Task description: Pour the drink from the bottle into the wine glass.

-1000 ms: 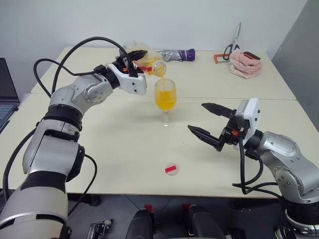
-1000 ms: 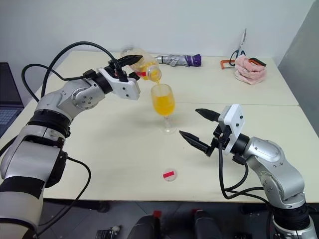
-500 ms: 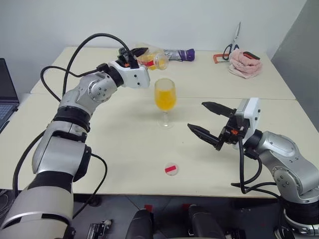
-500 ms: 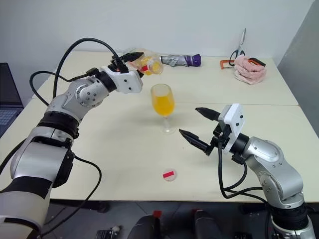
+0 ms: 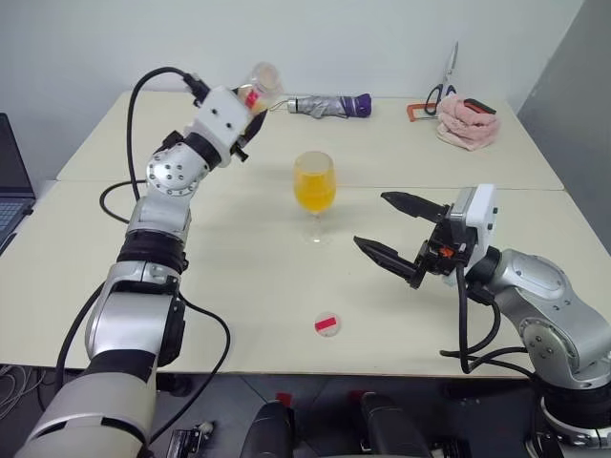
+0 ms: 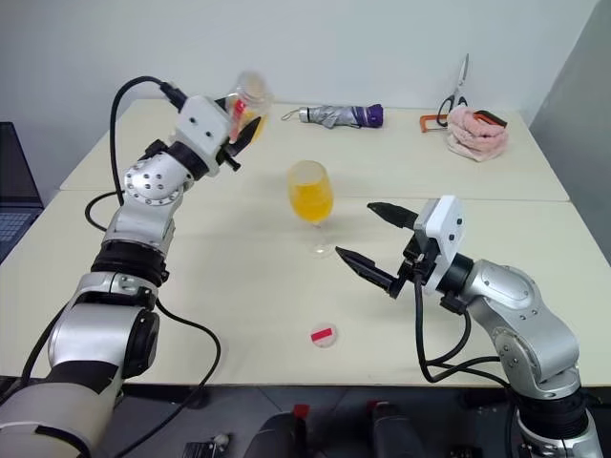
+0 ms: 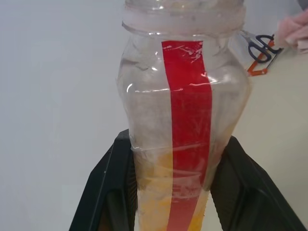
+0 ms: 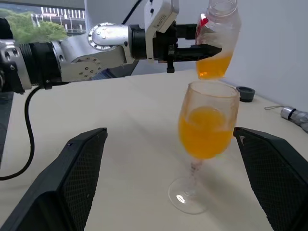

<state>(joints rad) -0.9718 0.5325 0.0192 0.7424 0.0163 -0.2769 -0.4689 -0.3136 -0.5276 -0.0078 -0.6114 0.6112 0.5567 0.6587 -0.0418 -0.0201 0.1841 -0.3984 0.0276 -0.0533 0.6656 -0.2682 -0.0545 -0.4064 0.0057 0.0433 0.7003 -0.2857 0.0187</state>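
Observation:
I need to use my left gripper to set the bottle free just in front of the table seam (image 5: 205,227), in between the wine glass and the laptop. The bottle is now held upright above the table.
The wine glass (image 5: 315,188) stands mid-table, its bowl more than half full of the orange drink (image 5: 315,193). My left gripper (image 8: 207,48) is shut on the bottle (image 5: 256,88), which it holds upright above the table, behind and to the left of the glass. The clear bottle (image 7: 185,110) carries a red strip, its mouth is uncapped, and a little orange drink sits at its bottom. My right gripper (image 5: 370,219) hovers open to the right of the glass, fingers spread wide and holding nothing. The glass (image 8: 208,130) stands between its fingers' lines, farther off.
A white cap with a red strip (image 5: 327,324) lies near the table's front edge. At the back lie a folded umbrella (image 5: 329,105), scissors (image 5: 444,88) and a pink cloth (image 5: 468,120). A laptop (image 5: 11,172) sits at the far left.
The left arm swung the bottle from tilted over the glass, pouring, back to upright and to the left, away from the glass. The right gripper stayed put.

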